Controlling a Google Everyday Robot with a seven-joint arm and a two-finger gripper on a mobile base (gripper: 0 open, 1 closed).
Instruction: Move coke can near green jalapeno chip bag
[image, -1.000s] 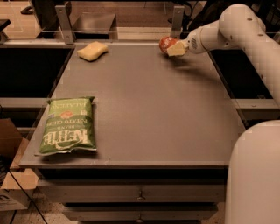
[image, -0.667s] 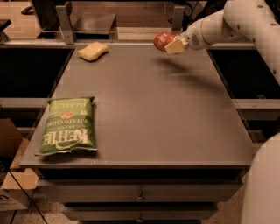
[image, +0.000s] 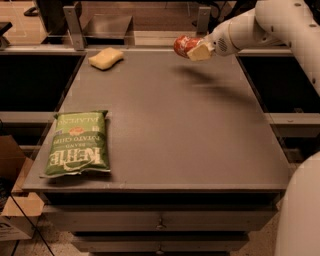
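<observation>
My gripper needs to let the red coke can go beside the green jalapeno chip bag's top corner (image: 124, 118), on the side that is toward the middle of the table.
The red coke can (image: 183, 45) is held in my gripper (image: 196, 50), lifted above the far right part of the grey table (image: 175, 120) and tipped on its side. The gripper is shut on the can; its pale fingers (image: 201, 51) wrap the can's right end. The white arm reaches in from the upper right. The green jalapeno chip bag (image: 78, 144) lies flat near the table's front left corner, white lettering facing the front. The can is far from the bag, across the table diagonally.
A yellow sponge (image: 105, 58) lies at the far left of the table. Metal posts (image: 74, 25) and a rail stand behind the far edge. A cardboard box (image: 12, 200) sits on the floor at the left. The robot's white body (image: 300, 210) fills the lower right.
The gripper has lifted the can off the table and carried it up and a little to the left. The bag and sponge have not moved.
</observation>
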